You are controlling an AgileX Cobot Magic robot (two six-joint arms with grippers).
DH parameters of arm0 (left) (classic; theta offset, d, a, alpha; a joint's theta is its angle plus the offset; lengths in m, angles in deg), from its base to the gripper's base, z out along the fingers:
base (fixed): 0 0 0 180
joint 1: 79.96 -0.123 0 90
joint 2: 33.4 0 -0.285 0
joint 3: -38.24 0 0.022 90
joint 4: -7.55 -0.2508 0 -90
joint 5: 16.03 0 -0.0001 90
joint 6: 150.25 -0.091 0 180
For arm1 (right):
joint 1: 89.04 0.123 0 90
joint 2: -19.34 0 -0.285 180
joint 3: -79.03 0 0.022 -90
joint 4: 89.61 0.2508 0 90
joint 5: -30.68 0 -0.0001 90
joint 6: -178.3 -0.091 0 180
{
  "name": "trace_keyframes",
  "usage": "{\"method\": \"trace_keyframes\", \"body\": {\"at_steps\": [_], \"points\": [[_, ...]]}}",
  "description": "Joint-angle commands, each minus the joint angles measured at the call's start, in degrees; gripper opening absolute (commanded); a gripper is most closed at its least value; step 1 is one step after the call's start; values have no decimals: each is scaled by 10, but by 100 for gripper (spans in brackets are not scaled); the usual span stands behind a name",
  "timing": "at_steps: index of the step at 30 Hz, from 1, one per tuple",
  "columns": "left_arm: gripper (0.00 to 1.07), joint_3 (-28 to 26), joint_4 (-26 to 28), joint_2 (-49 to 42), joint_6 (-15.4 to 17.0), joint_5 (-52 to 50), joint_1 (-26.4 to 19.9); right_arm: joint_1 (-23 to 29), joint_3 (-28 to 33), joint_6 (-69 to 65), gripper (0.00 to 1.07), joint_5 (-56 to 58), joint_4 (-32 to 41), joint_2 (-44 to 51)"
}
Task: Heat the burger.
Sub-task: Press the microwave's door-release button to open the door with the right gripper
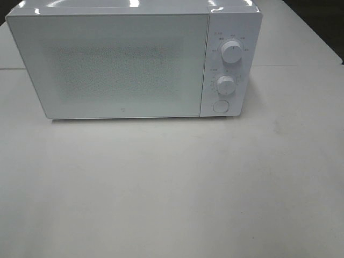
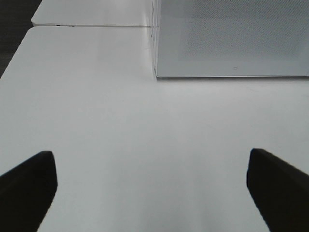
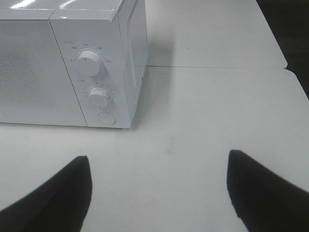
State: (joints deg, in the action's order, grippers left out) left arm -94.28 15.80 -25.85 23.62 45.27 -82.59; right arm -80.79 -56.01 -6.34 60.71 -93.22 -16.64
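Note:
The white microwave has a button to press, so next my right gripper closes in front of the round button (image 1: 221,107) (image 3: 106,118) and will then be able to press it with its closed fingers.
The burger is not in view in any frame. A white microwave (image 1: 123,62) stands at the back of the table with its door shut; it has two knobs (image 1: 231,52) and a round button (image 1: 220,106) on its right panel. It also shows in the left wrist view (image 2: 231,38) and the right wrist view (image 3: 72,63). My left gripper (image 2: 152,193) is open and empty above the table, in front of the microwave's left corner. My right gripper (image 3: 159,193) is open and empty, in front of the control panel. Neither gripper shows in the high view.
The white table (image 1: 172,188) stretches in front of the microwave. A seam joins it to a second tabletop behind (image 3: 217,29). The dark floor lies beyond the table's left edge (image 2: 9,29) and right edge (image 3: 289,24).

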Motion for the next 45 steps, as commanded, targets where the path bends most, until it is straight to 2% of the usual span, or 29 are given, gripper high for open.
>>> {"method": "trace_keyframes", "body": {"at_steps": [1,6,10,21,27,29,31,32,33,34,39,45], "points": [[101,1,-1,-10,2,-1,-2,-2,-2,5,76,-36,0,-32],[101,1,-1,-10,2,-1,-2,-2,-2,3,76,-121,-1,-136],[101,1,-1,-10,2,-1,-2,-2,6,3,76,-172,-1,-175],[101,1,-1,-10,2,-1,-2,-2,82,3,76,-486,-1,-304],[101,1,-1,-10,2,-1,-2,-2,96,7,76,-558,-1,-349],[101,1,-1,-10,2,-1,-2,-2,113,13,76,-650,2,-402],[101,1,-1,-10,2,-1,-2,-2,117,17,76,-669,5,-413],[101,1,-1,-10,2,-1,-2,-1,127,39,76,-716,29,-439],[101,1,-1,-10,2,-1,-2,-1,127,39,76,-716,29,-439],[101,1,-1,-10,2,-1,-2,-1,138,66,76,-753,65,-464],[101,1,-1,-10,2,-1,-2,-1,156,108,76,-810,122,-505],[101,1,-1,-10,2,-1,-2,61,164,129,76,-839,201,-537]]}}
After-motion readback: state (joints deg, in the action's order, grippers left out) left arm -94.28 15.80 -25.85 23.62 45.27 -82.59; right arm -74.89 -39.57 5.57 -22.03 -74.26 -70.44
